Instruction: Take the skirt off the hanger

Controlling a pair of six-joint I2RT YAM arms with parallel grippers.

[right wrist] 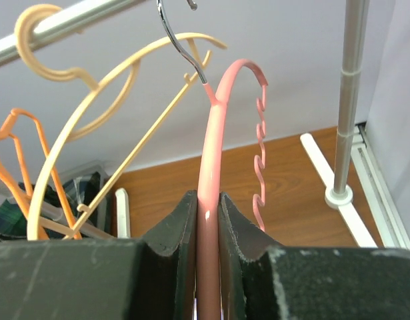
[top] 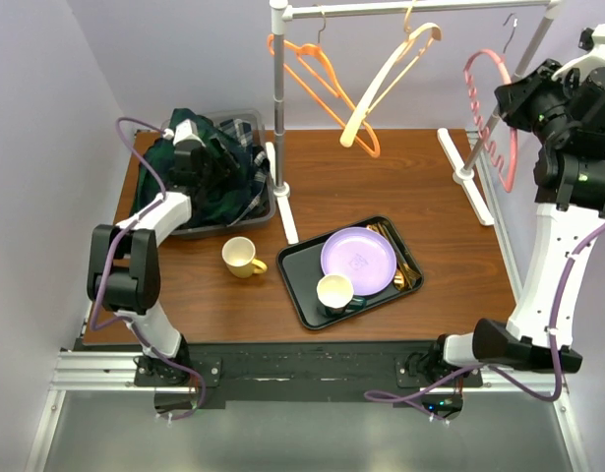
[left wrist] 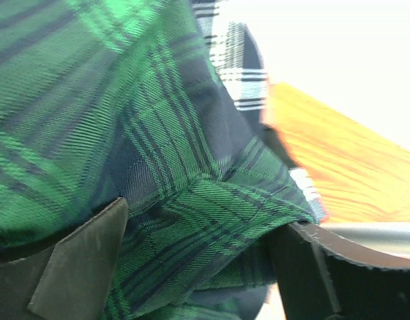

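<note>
Next, I release the pink hanger from my right gripper under the rail, between the cream hanger (top: 504,79) and the nearest pole.
The green plaid skirt (top: 223,187) lies bunched in a grey bin (top: 269,210) at the back left. My left gripper (top: 226,162) hangs just over it. In the left wrist view the skirt (left wrist: 125,120) fills the frame, and the left gripper (left wrist: 201,267) is open, its fingers (left wrist: 78,267) wide apart with a fold of cloth lying loose between them. At the right, a bare pink hanger (top: 484,98) is held up by my right gripper, its hook not yet on the rail. My right gripper (top: 514,103) is shut on the hanger's pink arm (right wrist: 215,133), seen pinched in the right gripper (right wrist: 207,220).
An orange hanger (top: 317,74) and a cream hanger (top: 391,79) hang on the rail. The rack's pole (top: 278,98) stands beside the bin, its other foot (top: 464,172) at the right. A yellow mug (top: 243,258) sits by a black tray (top: 302,295) with a purple plate (top: 358,258) and a cup (top: 334,292).
</note>
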